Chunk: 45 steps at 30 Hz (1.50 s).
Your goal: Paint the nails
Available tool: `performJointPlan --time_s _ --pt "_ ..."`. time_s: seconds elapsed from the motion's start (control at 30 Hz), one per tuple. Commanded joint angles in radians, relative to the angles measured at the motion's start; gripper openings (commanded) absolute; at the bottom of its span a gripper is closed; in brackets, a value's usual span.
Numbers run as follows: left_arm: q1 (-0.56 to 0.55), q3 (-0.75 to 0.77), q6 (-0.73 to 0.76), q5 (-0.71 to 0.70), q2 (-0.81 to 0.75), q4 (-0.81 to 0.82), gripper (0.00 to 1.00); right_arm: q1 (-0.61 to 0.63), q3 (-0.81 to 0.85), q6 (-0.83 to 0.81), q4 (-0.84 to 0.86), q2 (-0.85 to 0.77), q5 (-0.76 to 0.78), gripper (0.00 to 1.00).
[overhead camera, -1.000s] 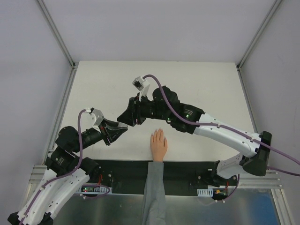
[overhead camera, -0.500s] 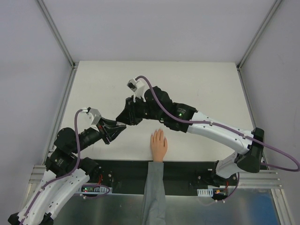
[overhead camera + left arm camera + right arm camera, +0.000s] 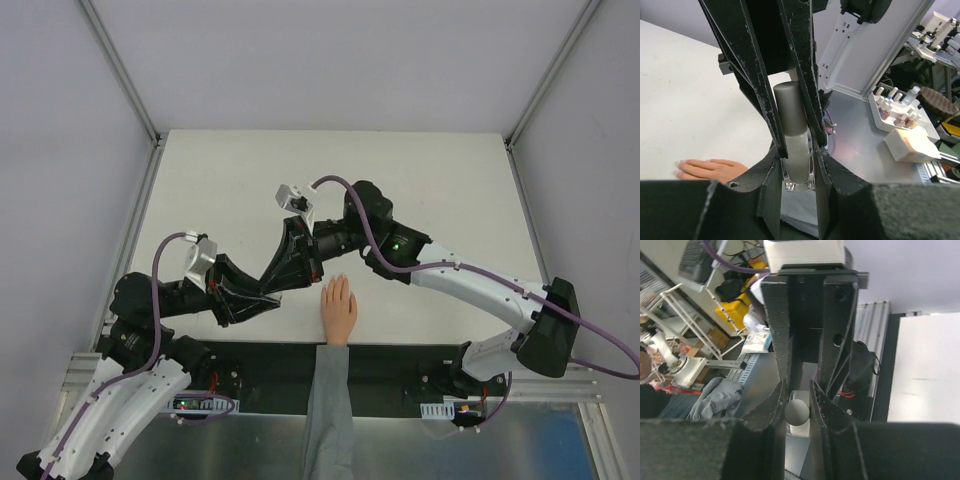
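I can see my right gripper's fingertips reach past the cap beside the bottle's glass, so next I open it, turn it and take only the grey cap (image 3: 790, 107) before pulling it off.
A small peach hand (image 3: 338, 308) with a grey sleeve (image 3: 329, 410) lies flat at the table's near edge. Its nails (image 3: 338, 281) are tiny and point toward the table's far side. The hand also shows in the left wrist view (image 3: 710, 169). My left gripper (image 3: 262, 298) (image 3: 798, 152) is shut on a nail polish bottle (image 3: 797, 162) with whitish polish in clear glass. My right gripper (image 3: 283, 275) (image 3: 797, 395) meets it from the far side, shut on the bottle's grey cap (image 3: 790, 107) (image 3: 797, 411). Both grippers hang just left of the hand, above the table.
The white table (image 3: 440, 190) is framed by metal rails, with a black strip (image 3: 400, 360) along its near edge. Off the table, the left wrist view shows a tray of small bottles (image 3: 895, 107) and a white box (image 3: 912, 145).
My right gripper has swung toward the near side onto the bottle's cap. My left gripper has moved right and nearer, toward the hand.
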Motion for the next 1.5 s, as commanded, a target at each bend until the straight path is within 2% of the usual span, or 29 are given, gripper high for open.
performJointPlan --time_s 0.0,0.1,0.13,0.17,0.2,0.27,0.3,0.37,0.53,0.67,0.83,0.93,1.03,1.07,1.13,1.17,1.23,1.27,1.3,1.33,1.4,1.47 --pt "-0.015 -0.023 0.021 0.113 -0.003 0.124 0.00 0.029 -0.019 0.104 0.227 -0.026 -0.115 0.00" --pt "-0.015 -0.018 0.062 0.036 -0.018 0.083 0.00 0.023 -0.034 0.115 0.175 -0.067 0.005 0.00" --pt "-0.015 -0.011 0.076 0.013 -0.018 0.043 0.00 0.024 -0.028 0.113 0.137 -0.078 0.055 0.04" --pt "-0.015 -0.005 0.106 -0.033 -0.017 0.025 0.00 0.023 -0.014 0.102 0.027 -0.090 0.108 0.28" --pt "-0.015 0.001 0.125 -0.060 -0.018 -0.001 0.00 0.026 0.013 0.098 -0.024 -0.095 0.208 0.38" --pt "-0.015 0.020 0.174 -0.120 -0.018 -0.044 0.00 0.029 0.029 0.107 -0.172 -0.116 0.361 0.52" --pt "-0.013 0.026 0.186 -0.137 -0.023 -0.073 0.00 0.035 0.027 0.116 -0.204 -0.136 0.506 0.59" --pt "-0.015 0.025 0.215 -0.200 -0.043 -0.093 0.00 0.039 0.036 0.151 -0.317 -0.151 0.672 0.68" --pt "-0.015 0.023 0.265 -0.265 -0.052 -0.123 0.00 0.072 0.130 0.138 -0.469 -0.124 0.778 0.70" --pt "-0.015 0.023 0.277 -0.277 -0.052 -0.124 0.00 0.096 0.191 0.135 -0.561 -0.087 0.825 0.68" --pt "-0.015 0.017 0.288 -0.347 -0.063 -0.123 0.00 0.124 0.237 0.138 -0.571 -0.026 0.819 0.63" --pt "-0.015 0.012 0.288 -0.369 -0.071 -0.118 0.00 0.139 0.265 0.142 -0.577 0.003 0.825 0.55" --pt "-0.015 0.015 0.286 -0.361 -0.072 -0.118 0.00 0.144 0.268 0.145 -0.555 0.025 0.828 0.40" --pt "-0.015 0.015 0.283 -0.351 -0.072 -0.117 0.00 0.144 0.268 0.142 -0.554 0.031 0.831 0.30" --pt "-0.015 0.015 0.280 -0.323 -0.074 -0.117 0.00 0.144 0.273 0.127 -0.548 0.036 0.831 0.19" --pt "-0.015 0.015 0.280 -0.268 -0.069 -0.117 0.00 0.141 0.271 0.074 -0.542 0.034 0.812 0.00" --pt "-0.015 0.041 0.297 -0.111 -0.036 -0.135 0.00 0.135 0.247 -0.073 -0.488 0.021 0.671 0.01" --pt "-0.015 0.061 0.298 -0.013 -0.011 -0.173 0.00 0.124 0.206 -0.206 -0.450 0.002 0.347 0.00" --pt "-0.015 0.107 0.295 0.181 0.015 -0.187 0.00 0.122 0.145 -0.393 -0.401 -0.071 0.176 0.01" --pt "-0.015 0.121 0.268 0.238 0.059 -0.190 0.00 0.116 0.018 -0.402 -0.286 -0.102 0.120 0.00" --pt "-0.015 0.129 0.251 0.310 0.087 -0.184 0.00 0.066 0.029 -0.337 -0.268 -0.093 -0.026 0.00" --pt "-0.015 0.114 0.236 0.268 0.094 -0.179 0.00 0.070 0.009 -0.323 -0.224 -0.088 -0.013 0.00"
